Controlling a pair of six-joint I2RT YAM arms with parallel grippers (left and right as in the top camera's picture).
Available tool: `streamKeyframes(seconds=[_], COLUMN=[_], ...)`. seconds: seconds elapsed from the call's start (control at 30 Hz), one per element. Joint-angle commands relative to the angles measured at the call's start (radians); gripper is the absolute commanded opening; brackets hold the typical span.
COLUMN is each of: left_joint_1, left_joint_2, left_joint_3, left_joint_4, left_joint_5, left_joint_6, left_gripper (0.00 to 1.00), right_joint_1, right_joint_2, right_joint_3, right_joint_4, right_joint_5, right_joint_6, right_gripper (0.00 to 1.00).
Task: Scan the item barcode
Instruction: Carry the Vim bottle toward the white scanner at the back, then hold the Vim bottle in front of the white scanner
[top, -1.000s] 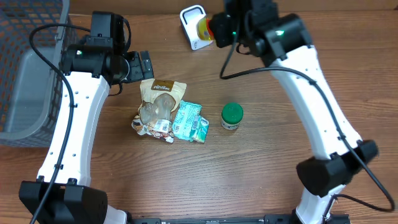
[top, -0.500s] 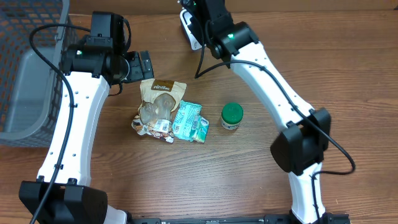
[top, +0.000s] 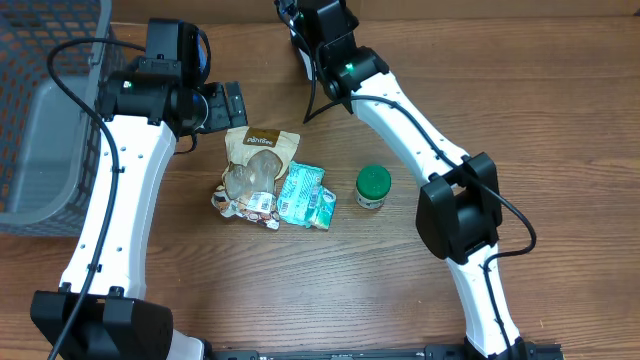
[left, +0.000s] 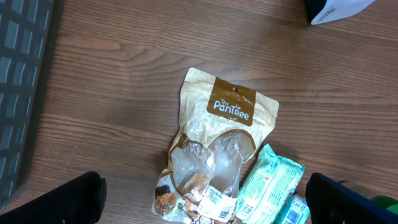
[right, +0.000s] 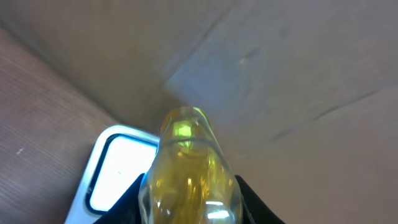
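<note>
My right gripper is going to let go of the clear yellow bottle, which hangs over the barcode scanner now, on bare table (top: 473, 161), past the green-lidded jar from the teal packet.
In the right wrist view, my right gripper (right: 189, 202) is shut on a clear yellow bottle (right: 189, 165), a black finger against each side. The bottle hangs over the white barcode scanner (right: 115, 171), whose bright window shows just to its left. From overhead, the right gripper (top: 303, 22) sits at the table's far edge and its arm covers the scanner. My left gripper (left: 208, 199) stands open above a tan PanTree pouch (left: 217, 137), holding nothing. The same left gripper (top: 225, 103) is just above that pouch (top: 255, 165) in the overhead view.
A teal packet (top: 305, 195) lies against the pouch's right side. A small jar with a green lid (top: 372, 186) stands to the right of it. A grey wire basket (top: 45, 110) fills the left edge of the table.
My right arm has swung left along the far edge, carrying the yellow bottle over the scanner. The left arm and the items on the table have not moved.
</note>
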Motion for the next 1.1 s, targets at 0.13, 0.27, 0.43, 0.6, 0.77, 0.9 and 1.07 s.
streamKeyframes(seconds=[0.13,0.27,0.43,0.6,0.77,0.9,1.07], left_joint_1=[-0.002,-0.002,-0.002,-0.002,-0.002,-0.002,-0.002], left_joint_2=[0.003,0.003,0.003,0.003,0.003,0.003,0.003], left_joint_3=[0.009,0.009,0.009,0.009,0.009,0.009,0.009], left_joint_4=[0.004,0.004,0.004,0.004,0.004,0.004,0.004], left_joint_5=[0.007,0.007,0.007,0.007,0.007,0.007,0.007], left_joint_6=[-0.006,-0.006,-0.006,-0.006,-0.006,-0.006,-0.006], left_gripper=[1.00,1.00,1.00,1.00,1.00,1.00,1.00], right_joint_1=[0.014,0.018,0.018,0.021,0.024,0.024,0.024], right_joint_2=[0.025,0.039,0.068,0.104,0.123,0.128,0.128], right_joint_3=[0.027,0.027,0.027,0.027,0.027,0.027,0.027], right_joint_4=[0.079,0.112,0.122,0.148,0.151,0.144,0.145], right_joint_5=[0.067,0.089,0.154,0.159,0.170,0.169,0.169], right_joint_6=[-0.100,-0.100,-0.099,-0.099,-0.098,-0.061,0.006], right_gripper=[0.07,0.06,0.06,0.05,0.04,0.04,0.05])
